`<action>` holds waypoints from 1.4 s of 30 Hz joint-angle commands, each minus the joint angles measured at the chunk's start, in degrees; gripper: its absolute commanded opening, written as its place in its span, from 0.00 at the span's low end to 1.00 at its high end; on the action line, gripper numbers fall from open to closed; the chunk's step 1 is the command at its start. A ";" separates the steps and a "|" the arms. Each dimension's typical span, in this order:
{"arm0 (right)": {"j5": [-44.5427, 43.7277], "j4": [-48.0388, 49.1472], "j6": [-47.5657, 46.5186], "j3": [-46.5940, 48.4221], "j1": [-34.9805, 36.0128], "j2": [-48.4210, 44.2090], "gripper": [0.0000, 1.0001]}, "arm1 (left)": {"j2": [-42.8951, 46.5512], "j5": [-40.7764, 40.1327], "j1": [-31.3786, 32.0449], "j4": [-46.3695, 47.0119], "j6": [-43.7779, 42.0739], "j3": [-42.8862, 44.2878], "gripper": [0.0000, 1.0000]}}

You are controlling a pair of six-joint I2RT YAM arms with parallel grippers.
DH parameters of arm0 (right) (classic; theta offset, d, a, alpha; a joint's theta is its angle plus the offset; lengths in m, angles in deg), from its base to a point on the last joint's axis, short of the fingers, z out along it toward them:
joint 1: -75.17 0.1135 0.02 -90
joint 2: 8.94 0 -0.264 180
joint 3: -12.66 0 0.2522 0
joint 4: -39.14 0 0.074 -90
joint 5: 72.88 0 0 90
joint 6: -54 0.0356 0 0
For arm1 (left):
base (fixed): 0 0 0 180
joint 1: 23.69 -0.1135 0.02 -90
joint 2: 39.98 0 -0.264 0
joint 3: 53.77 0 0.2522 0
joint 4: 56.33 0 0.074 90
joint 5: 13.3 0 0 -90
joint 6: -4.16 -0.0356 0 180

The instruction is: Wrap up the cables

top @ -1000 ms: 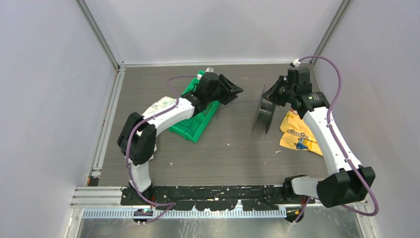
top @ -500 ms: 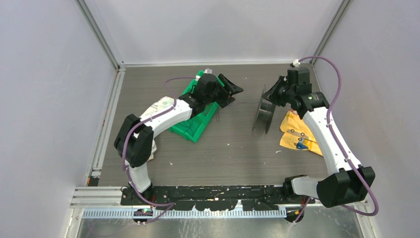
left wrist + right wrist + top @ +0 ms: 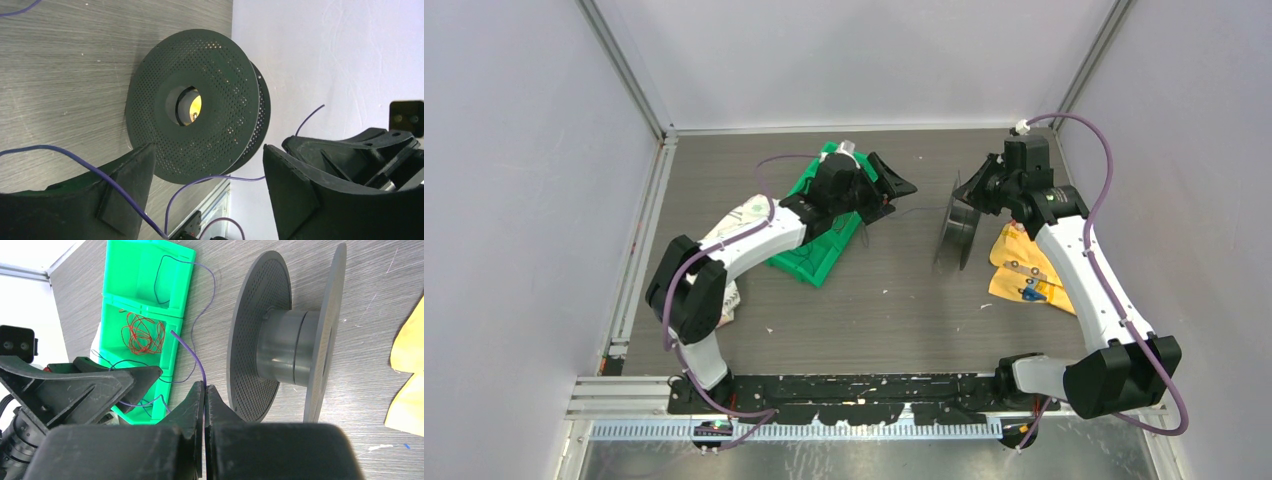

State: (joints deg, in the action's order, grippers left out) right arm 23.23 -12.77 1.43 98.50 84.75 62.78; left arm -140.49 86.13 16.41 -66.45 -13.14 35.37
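Note:
The purple cable sits loose in my left gripper's fingers; it should pinch the cable [image 3: 247,179] beside my right gripper before that one opens.
A thin purple cable [image 3: 192,357] runs from the green tray [image 3: 140,305] up into my right gripper [image 3: 205,386], which is shut on it next to the black perforated spool [image 3: 285,347]. The spool stands on its flanges on the table [image 3: 957,232]. My left gripper [image 3: 207,155] is open and faces the spool [image 3: 197,112]. The purple cable [image 3: 210,180] lies across its left finger [image 3: 125,185] and loops through the gap without being pinched. From above, the left gripper [image 3: 894,185] sits left of the spool, the right gripper [image 3: 972,192] at its far rim.
The green tray [image 3: 819,245] holds a red wire coil [image 3: 145,332] and more thin purple wire. Yellow cloths [image 3: 1022,275] lie right of the spool, under the right arm. A white bag [image 3: 742,215] lies beneath the left arm. Walls enclose the table.
The left gripper's jaws have spread wider, and the left arm's elbow has swung left. The right arm and the spool have not moved.

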 commanded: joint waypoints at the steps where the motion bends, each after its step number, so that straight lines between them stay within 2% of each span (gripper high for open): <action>1: -0.27 1.94 -0.12 0.22 0.19 -0.66 0.01 | 2.04 6.74 -0.01 2.42 -4.74 2.55 0.83; 5: -0.30 1.94 -0.04 0.26 0.23 -0.45 0.01 | 2.34 7.32 0.99 0.57 -8.23 2.84 0.86; 8: -0.30 2.07 0.00 0.35 0.20 -0.45 0.00 | 3.09 5.94 2.09 -1.39 -10.09 2.54 0.95; 10: -0.35 2.27 0.39 0.28 0.25 -0.48 0.01 | 3.12 5.92 2.62 0.95 -8.50 1.40 1.00; 16: 0.23 3.08 1.33 0.38 0.22 0.06 0.00 | 0.36 6.08 2.88 8.42 -2.05 1.74 0.99; 21: 0.13 2.91 1.16 -0.08 0.19 -0.52 0.01 | -2.41 5.22 2.88 11.45 1.71 3.88 0.77; 26: -0.48 2.30 0.85 -0.24 0.25 -1.25 0.01 | -3.80 5.28 2.88 10.22 2.00 5.60 0.74; 30: -0.35 2.37 0.80 -0.62 0.19 -1.22 0.00 | -3.60 4.38 2.88 8.72 2.33 5.66 0.80; 33: -0.17 2.63 0.92 -0.80 0.24 -1.23 0.01 | -3.02 2.89 2.88 7.20 2.44 5.66 0.97; 34: -0.20 2.64 0.93 -0.79 0.19 -1.28 0.00 | -2.72 1.83 2.84 6.54 2.44 5.71 0.99; 42: -0.30 2.56 0.87 -1.10 0.26 -1.44 0.01 | -2.87 -0.96 2.24 3.87 8.92 6.83 1.00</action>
State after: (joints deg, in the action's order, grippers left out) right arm 23.25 -11.94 1.89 97.40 84.75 62.82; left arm -144.54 87.64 19.05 -61.01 -8.42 38.76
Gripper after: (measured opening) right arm 0.020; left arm 0.994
